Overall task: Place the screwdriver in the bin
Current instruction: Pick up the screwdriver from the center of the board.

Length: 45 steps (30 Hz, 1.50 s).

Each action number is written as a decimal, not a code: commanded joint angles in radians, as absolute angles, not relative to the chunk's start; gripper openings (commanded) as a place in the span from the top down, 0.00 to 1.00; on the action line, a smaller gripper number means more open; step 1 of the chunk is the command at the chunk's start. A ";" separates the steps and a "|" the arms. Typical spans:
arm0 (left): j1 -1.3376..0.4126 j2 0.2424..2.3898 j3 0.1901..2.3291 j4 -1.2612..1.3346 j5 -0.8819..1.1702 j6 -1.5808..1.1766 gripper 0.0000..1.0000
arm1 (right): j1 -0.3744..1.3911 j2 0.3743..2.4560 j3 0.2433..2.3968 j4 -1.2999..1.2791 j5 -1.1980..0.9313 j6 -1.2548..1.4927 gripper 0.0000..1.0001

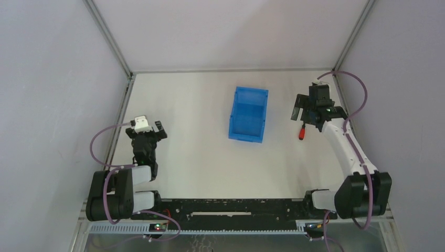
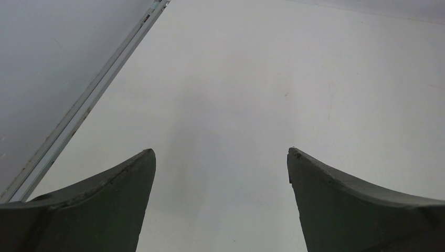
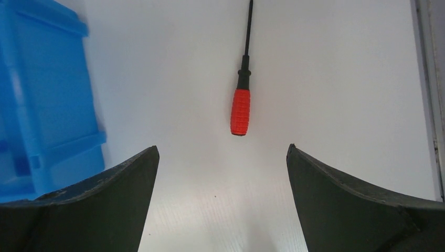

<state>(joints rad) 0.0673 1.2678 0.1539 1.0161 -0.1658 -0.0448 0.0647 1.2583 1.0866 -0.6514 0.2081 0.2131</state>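
Note:
My right gripper will next close around the middle of the red handle point(image 1: 302, 133) point(image 3: 241, 109) of the screwdriver.
The screwdriver point(image 3: 241, 110), with a short red handle and a thin black shaft, lies on the white table. Its handle points toward my right gripper point(image 3: 221, 148), which is open and empty and hovers just short of the handle. In the top view the red handle point(image 1: 303, 134) shows just below the right gripper point(image 1: 305, 116), and the shaft is hidden under it. The blue open-top bin point(image 1: 249, 114) stands mid-table, left of the screwdriver, and looks empty. It also shows at the left edge of the right wrist view point(image 3: 42, 105). My left gripper point(image 1: 147, 130) is open and empty over bare table point(image 2: 220, 152).
Grey enclosure walls with metal frame rails border the table at the left point(image 2: 84, 105), the right point(image 3: 427, 79) and the back. The right gripper works close to the right rail. Both arm bases sit at the near edge.

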 commanded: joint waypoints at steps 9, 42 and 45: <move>0.063 1.258 0.192 1.052 -0.180 -0.029 0.00 | 0.018 1.487 1.161 -0.677 0.176 0.188 0.00; 0.062 1.258 0.192 1.052 -0.181 -0.029 0.00 | -0.076 1.818 1.158 -0.587 0.066 0.211 0.09; 0.062 1.258 0.193 1.052 -0.181 -0.029 0.00 | -0.080 1.822 1.142 -0.576 0.059 0.218 0.15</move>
